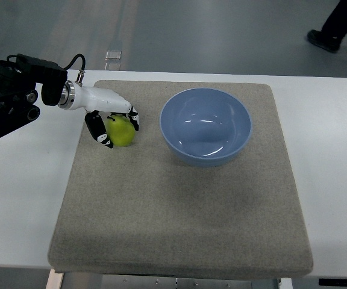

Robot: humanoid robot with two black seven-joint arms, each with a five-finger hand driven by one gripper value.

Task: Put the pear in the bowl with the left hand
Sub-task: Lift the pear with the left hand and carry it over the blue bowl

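The robot's left gripper should release the pear on the inside bottom of the blue bowl (pixel 211 131), near the middle of the bowl.
A yellow-green pear (pixel 121 131) lies on the grey mat (pixel 179 205), to the left of the blue bowl (pixel 205 125). My left hand (pixel 117 125) reaches in from the left edge and its fingers curl around the pear, one black-tipped finger (pixel 102 136) on the near side and others over its top and right. The pear still appears to rest on the mat. The bowl is empty and stands about a hand's width to the right of the pear. My right arm does not show.
The mat covers most of a white table (pixel 23 180). A person's shoe (pixel 325 40) and leg stand on the floor at the top right, beyond the table. A small clear object (pixel 114 55) lies on the floor behind the table.
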